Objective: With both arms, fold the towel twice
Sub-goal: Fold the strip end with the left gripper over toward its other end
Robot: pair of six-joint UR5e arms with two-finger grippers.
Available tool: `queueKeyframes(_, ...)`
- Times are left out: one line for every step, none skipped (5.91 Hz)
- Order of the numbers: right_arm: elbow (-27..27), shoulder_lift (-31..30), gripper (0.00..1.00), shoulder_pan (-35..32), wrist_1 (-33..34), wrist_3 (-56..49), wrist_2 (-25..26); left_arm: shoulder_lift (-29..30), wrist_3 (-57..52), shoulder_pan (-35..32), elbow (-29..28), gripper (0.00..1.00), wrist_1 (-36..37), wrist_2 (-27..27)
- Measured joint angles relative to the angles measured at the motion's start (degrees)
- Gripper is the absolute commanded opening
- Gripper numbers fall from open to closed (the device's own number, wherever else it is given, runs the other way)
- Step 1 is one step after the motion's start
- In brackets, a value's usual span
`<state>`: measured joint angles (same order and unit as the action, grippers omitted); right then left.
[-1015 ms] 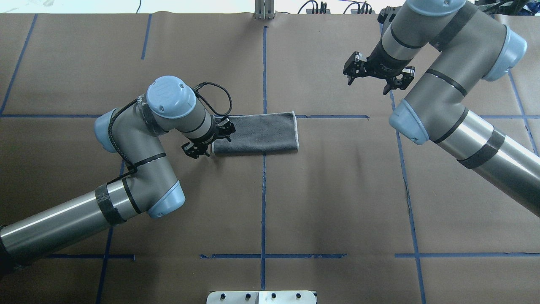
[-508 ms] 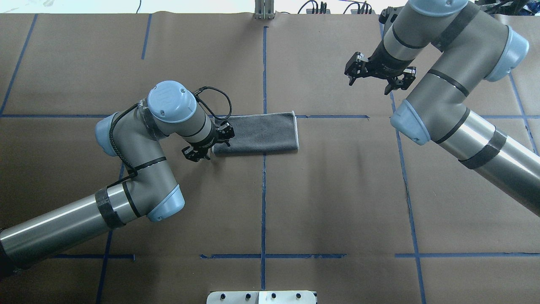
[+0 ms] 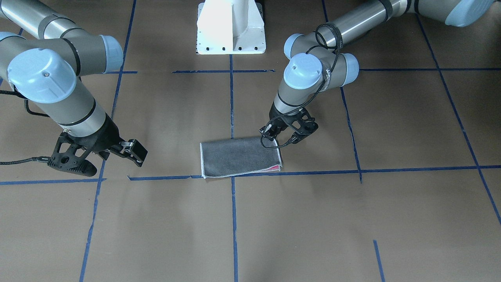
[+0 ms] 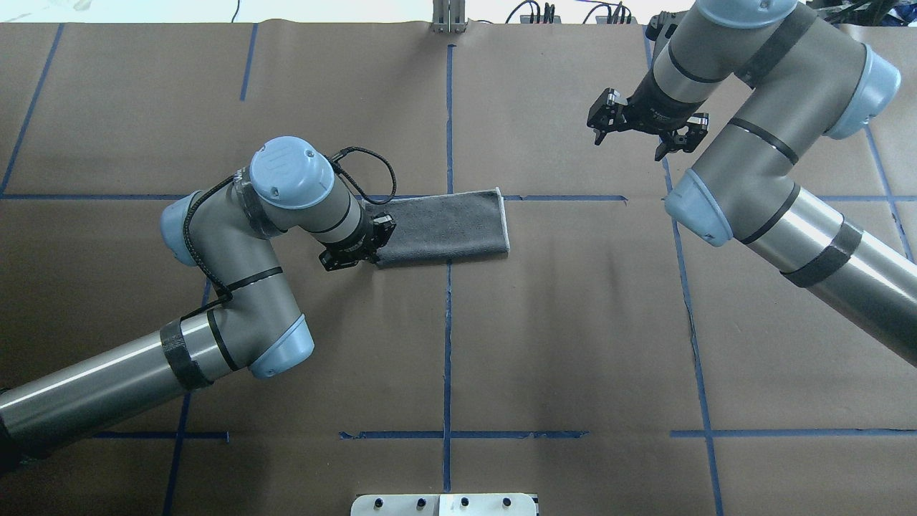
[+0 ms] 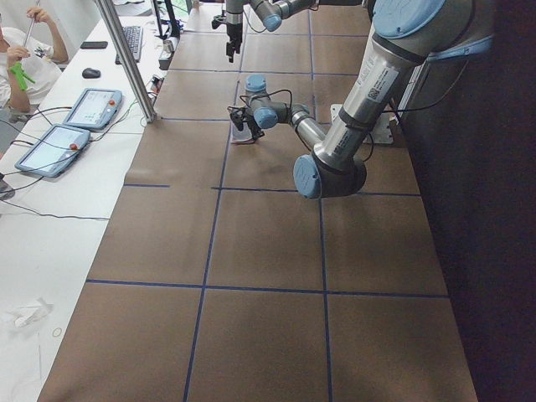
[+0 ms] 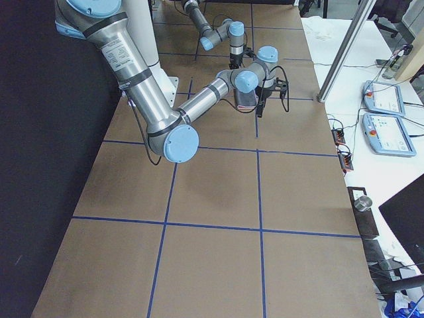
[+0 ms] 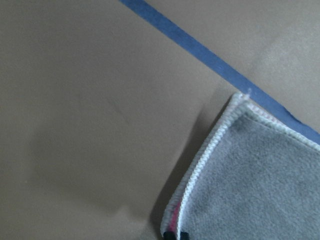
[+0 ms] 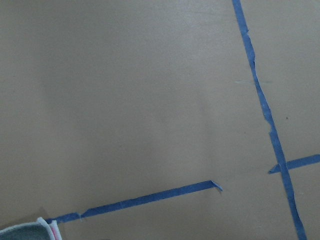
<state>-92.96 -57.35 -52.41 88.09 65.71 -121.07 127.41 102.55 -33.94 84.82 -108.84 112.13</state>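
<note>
Next, my left gripper lets go of the towel's pinched end on top of the towel's opposite end (image 3: pixel 205 162), toward my right gripper.
The towel (image 4: pixel 444 226) lies folded once into a long strip, dark grey face up, with a pale border; a sliver of pink shows at its end in the front-facing view (image 3: pixel 238 156). My left gripper (image 4: pixel 367 255) is down at the strip's left end, at the corner nearer the robot, and is shut on the towel's edge. The left wrist view shows its fingertips (image 7: pixel 170 234) pinched together on the border of the towel (image 7: pixel 260 190). My right gripper (image 4: pixel 637 137) is open and empty, raised well to the right of the towel.
Brown paper with blue tape lines (image 4: pixel 448 337) covers the table. The white pedestal base (image 3: pixel 231 27) stands at the robot's side. Tablets and cables (image 5: pixel 71 126) lie on a side table beyond the far edge.
My left gripper has moved slightly toward the robot at the towel's left end and shut on it, pushing that edge slightly right. The right gripper barely moved, staying open.
</note>
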Motion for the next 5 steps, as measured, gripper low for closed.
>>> queueKeyframes(-1.04,-1.26,1.0,-0.16,-0.02,-1.48,-0.05,0.66,-0.02,-0.31,1.69,0.0,1.61,0.11)
queueKeyframes(-3.22,-3.56,1.0,-0.4,-0.02,-3.59,-0.15,2.01,0.02,-0.45,2.43,0.0,3.11,0.07)
queueKeyframes(-6.38,-6.66,1.0,-0.61,0.05,-5.54,-0.25,4.63,0.1,-0.46,1.48,0.0,3.68,-0.08)
queueKeyframes(-9.71,-10.05,1.0,-0.89,0.12,-6.91,-1.2,9.58,0.13,-0.44,-2.74,0.0,3.81,-0.22)
queueKeyframes(-12.63,-13.78,1.0,-1.39,0.06,-8.71,-2.81,15.27,0.09,-0.43,-8.72,0.0,3.64,-0.32)
